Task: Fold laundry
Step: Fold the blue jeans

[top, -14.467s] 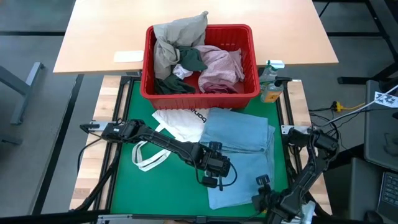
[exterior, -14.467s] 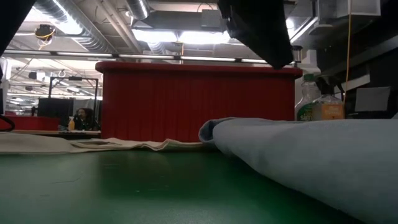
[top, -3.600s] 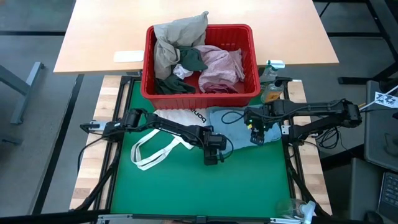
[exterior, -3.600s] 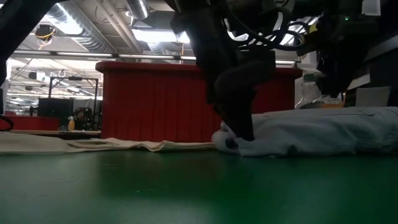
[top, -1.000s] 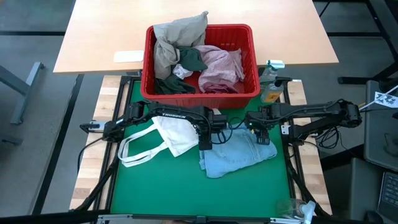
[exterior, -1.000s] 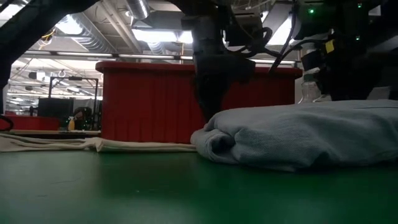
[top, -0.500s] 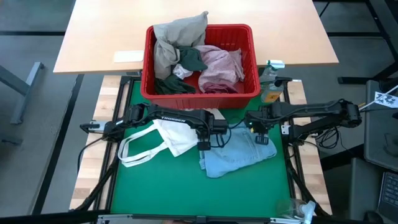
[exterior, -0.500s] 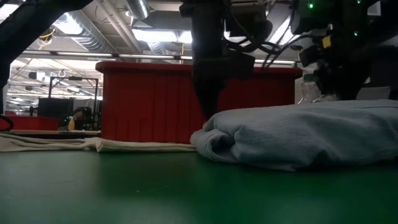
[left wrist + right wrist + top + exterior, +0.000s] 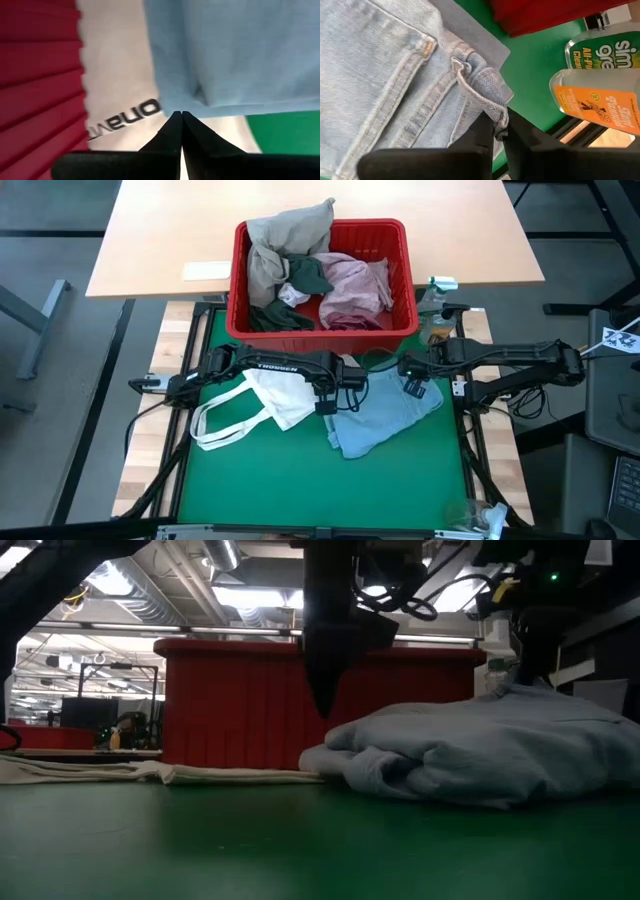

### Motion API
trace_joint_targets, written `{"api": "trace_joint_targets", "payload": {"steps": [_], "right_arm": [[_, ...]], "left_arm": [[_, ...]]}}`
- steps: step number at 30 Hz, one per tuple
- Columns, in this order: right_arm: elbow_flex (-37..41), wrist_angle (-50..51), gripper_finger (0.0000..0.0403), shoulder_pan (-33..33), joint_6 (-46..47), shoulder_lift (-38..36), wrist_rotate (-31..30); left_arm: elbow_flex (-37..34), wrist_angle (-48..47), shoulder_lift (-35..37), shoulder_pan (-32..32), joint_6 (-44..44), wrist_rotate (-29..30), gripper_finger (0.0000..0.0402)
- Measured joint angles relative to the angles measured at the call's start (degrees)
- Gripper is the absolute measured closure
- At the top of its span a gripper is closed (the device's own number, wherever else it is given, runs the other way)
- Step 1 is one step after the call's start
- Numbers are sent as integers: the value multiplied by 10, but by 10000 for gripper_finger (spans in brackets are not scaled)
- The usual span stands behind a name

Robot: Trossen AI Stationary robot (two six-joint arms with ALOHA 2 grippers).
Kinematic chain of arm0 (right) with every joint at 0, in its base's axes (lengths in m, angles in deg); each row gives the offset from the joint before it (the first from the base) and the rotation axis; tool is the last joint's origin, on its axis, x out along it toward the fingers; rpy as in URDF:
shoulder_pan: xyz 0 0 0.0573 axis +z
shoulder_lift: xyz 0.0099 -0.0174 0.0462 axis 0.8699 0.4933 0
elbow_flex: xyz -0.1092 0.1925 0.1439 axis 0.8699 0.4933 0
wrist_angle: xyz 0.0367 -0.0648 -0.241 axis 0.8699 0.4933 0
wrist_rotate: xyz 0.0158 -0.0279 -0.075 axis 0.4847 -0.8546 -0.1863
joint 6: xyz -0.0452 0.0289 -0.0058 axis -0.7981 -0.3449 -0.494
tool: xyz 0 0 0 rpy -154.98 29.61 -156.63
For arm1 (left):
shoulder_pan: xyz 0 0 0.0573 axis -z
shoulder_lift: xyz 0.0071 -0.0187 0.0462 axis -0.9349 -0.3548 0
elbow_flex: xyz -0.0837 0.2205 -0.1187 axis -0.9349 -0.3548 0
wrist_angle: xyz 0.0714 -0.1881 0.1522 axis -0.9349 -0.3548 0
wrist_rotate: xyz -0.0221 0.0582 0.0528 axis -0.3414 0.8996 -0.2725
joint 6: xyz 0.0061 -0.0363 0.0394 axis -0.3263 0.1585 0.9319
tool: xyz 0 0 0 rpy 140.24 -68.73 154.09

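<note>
Next, I open my left gripper, which is closed and empty beside the uneven end of the jeans, then pinch the top layer's corner (image 9: 214, 100) and pull the jeans straight.
Light blue jeans (image 9: 385, 415) lie bunched on the green mat (image 9: 270, 480), right of centre. My right gripper (image 9: 414, 388) is shut on their far right corner. My left gripper (image 9: 325, 406) is shut and points down at the jeans' left edge. In the left wrist view its tips (image 9: 180, 116) stand just off the blue edge (image 9: 200, 102) with no cloth showing between them. In the low view that gripper (image 9: 322, 710) hangs a little above the heap (image 9: 480, 755). More laundry fills the red basket (image 9: 320, 330). My right gripper pinches the jeans' waistband (image 9: 492, 117) between its two fingers, right beside a belt loop (image 9: 465, 70). The fingers come from above, slanting down. That corner is drawn up into a peak (image 9: 515, 690), and the rest of the jeans lies on the mat.
A white tote bag (image 9: 280, 395) with black lettering lies left of the jeans, its loop handles toward the table's left. The red basket stands along the mat's far edge. A spray bottle (image 9: 435, 325) stands at the far right corner. The near half of the mat is bare.
Both grippers have shut, and the right one has risen. My right gripper has taken hold of the waistband, rolled and lifted it, so the jeans' far right corner has come up while the rest stays on the mat. The heap's near left end has drawn slightly toward the right.
</note>
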Motion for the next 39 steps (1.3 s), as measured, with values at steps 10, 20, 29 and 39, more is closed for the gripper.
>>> {"api": "trace_joint_targets", "payload": {"steps": [10, 20, 29, 39], "right_arm": [[0, -2, 394, 0, 38, 0, -74], [0, -2, 373, 0, 39, 1, -59], [0, -2, 386, 0, 37, 1, -58], [0, 2, 389, 0, 37, 1, -53]], "left_arm": [[0, 11, 0, 0, -3, -23, 398], [0, 42, 0, -5, -4, -29, 354], [0, 73, -6, -20, -4, -93, 285], [0, 106, -37, -45, -1, -124, 280]]}}
